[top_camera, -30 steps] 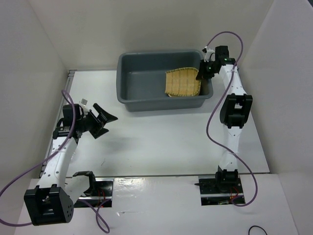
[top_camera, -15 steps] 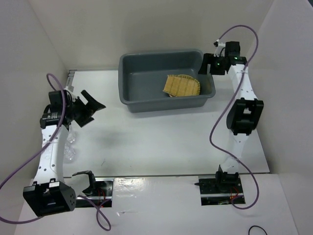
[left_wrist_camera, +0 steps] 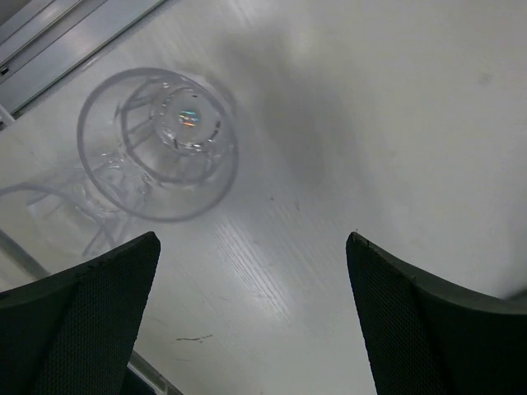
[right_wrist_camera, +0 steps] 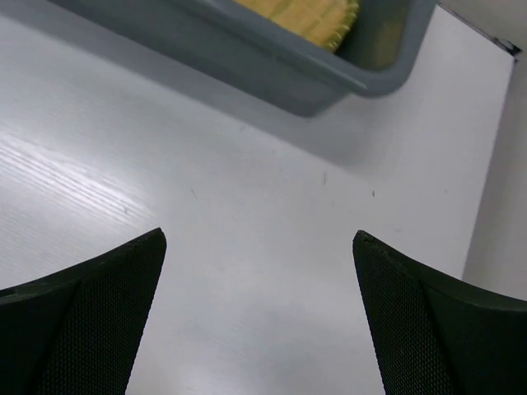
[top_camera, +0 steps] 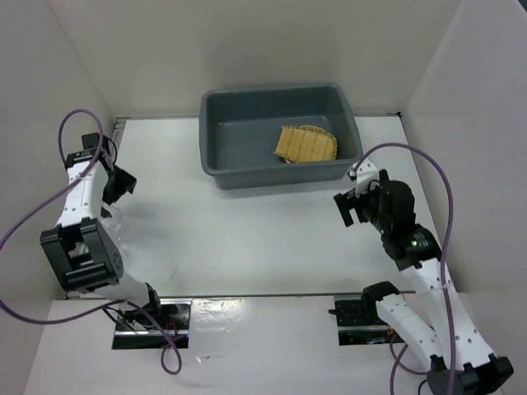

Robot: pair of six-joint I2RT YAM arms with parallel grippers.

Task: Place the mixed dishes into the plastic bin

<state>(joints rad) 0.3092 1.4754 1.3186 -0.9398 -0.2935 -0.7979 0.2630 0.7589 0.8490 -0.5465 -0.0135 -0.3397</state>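
Note:
Next, I close my left gripper on the cup rim's inward side point(top_camera: 123, 224) point(left_wrist_camera: 217, 194), so that I take the clear glass cup nearer the plastic bin and leave the front cup.
The dark grey plastic bin point(top_camera: 247, 123) stands at the back middle of the table, with the yellow woven bamboo tray point(top_camera: 306, 146) lying in its right half. In the right wrist view the bin's corner point(right_wrist_camera: 272, 70) and the tray point(right_wrist_camera: 305, 15) lie ahead. My right gripper point(top_camera: 354, 202) point(right_wrist_camera: 259, 234) hangs open over bare table in front of the bin's right end. A small clear glass cup point(left_wrist_camera: 156, 144) stands at the table's left edge. My left gripper point(top_camera: 118, 188) point(left_wrist_camera: 251, 237) is open above the table just short of the cup, with nothing between its fingers.
A metal rail point(left_wrist_camera: 66, 41) runs along the table's left edge just beyond the cup. White walls close in the left, back and right sides. The right wall point(right_wrist_camera: 502, 206) is close beside the right gripper.
My right gripper opened and pulled back from the bin's right end to the table in front of it, leaving the bamboo tray in the bin. My left arm swung left toward the glass cup.

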